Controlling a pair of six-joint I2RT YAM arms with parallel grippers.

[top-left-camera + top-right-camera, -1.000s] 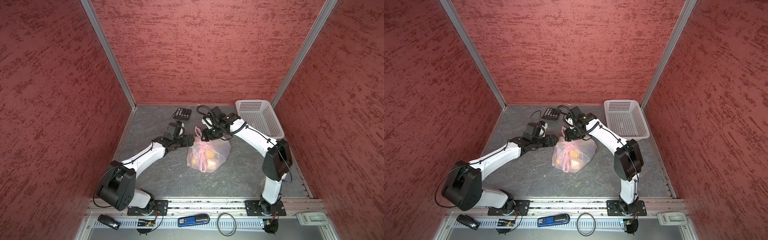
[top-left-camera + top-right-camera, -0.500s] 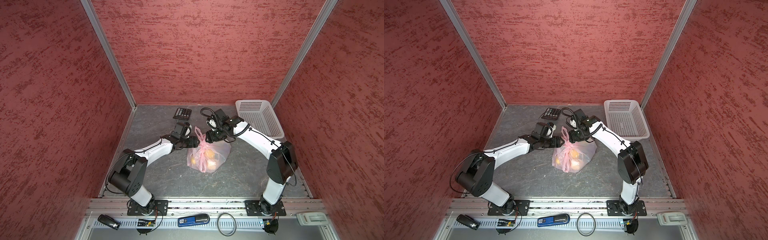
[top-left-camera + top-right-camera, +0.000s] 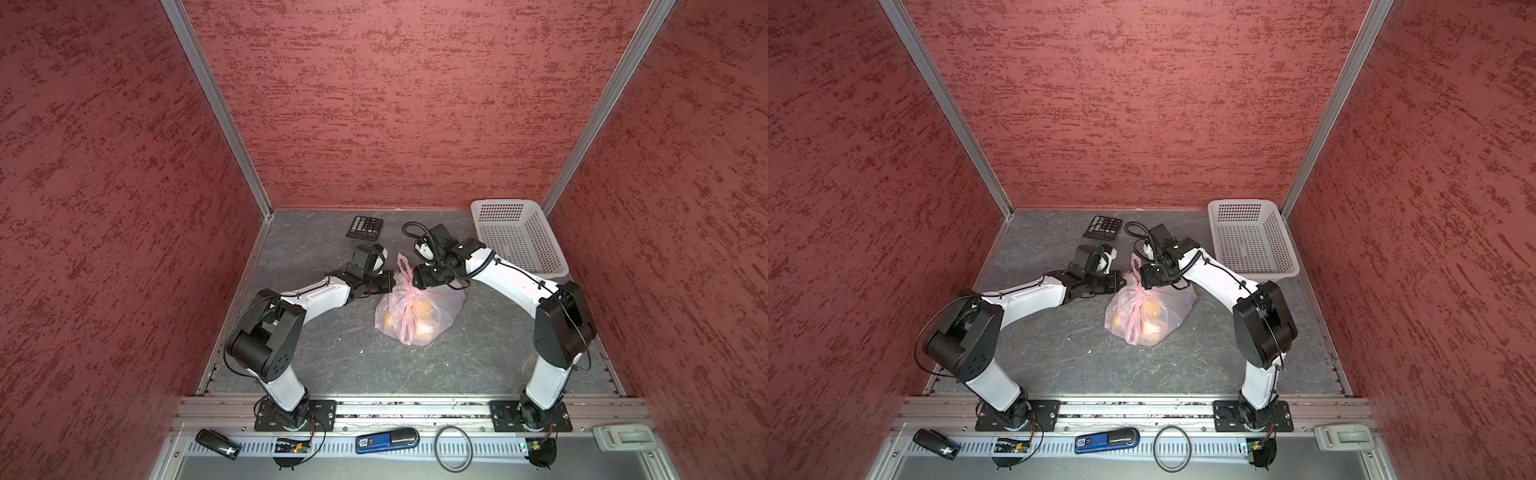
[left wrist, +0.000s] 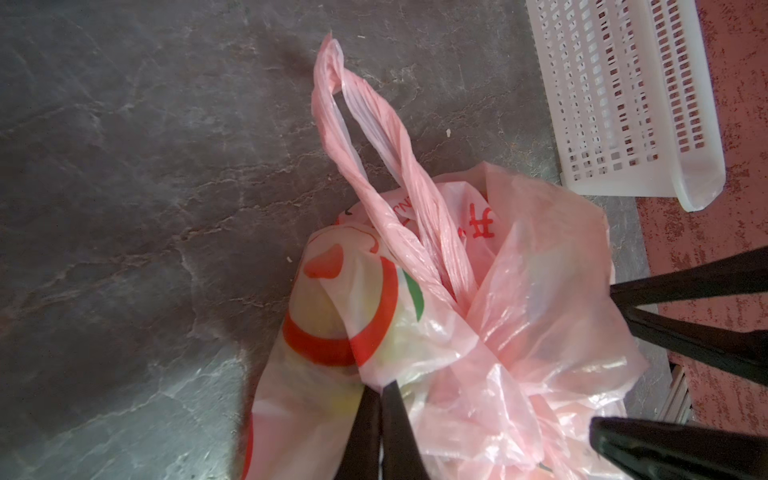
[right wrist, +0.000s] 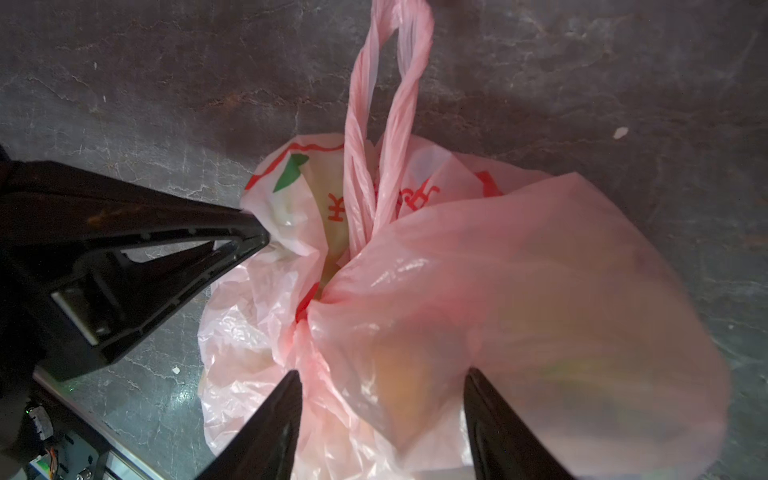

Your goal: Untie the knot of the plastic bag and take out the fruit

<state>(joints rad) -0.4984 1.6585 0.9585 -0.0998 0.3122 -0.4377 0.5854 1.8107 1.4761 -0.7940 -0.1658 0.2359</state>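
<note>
The bag's opening bunches at the knot; my right gripper will pinch the loose film (image 5: 392, 400) opposite my left gripper and pull the opening wide.
The pale pink plastic bag (image 3: 432, 307) (image 3: 1173, 305) sits mid-table, and yellow-orange fruit (image 3: 422, 309) (image 5: 395, 365) shows through its film. One twisted handle loop (image 4: 353, 124) stands up above the knot (image 5: 309, 320) (image 4: 469, 307). My left gripper (image 4: 384, 386) (image 3: 392, 279) is shut on a fold of the bag's film just beside the knot. My right gripper (image 5: 381, 372) (image 3: 415, 276) is open on the other side, its fingers straddling the bunched film without pinching it. The rest of the fruit is hidden inside the bag.
A white perforated basket (image 3: 519, 237) (image 4: 623, 104) stands at the back right, close to the right arm. A black calculator (image 3: 364, 226) lies behind the left gripper. Red walls close in three sides. A blue tool (image 3: 386, 440) and a black ring (image 3: 453, 449) lie on the front rail.
My left gripper has moved right to the bag and shut on its film. The right gripper has shifted a little closer to the bag's top, still open.
</note>
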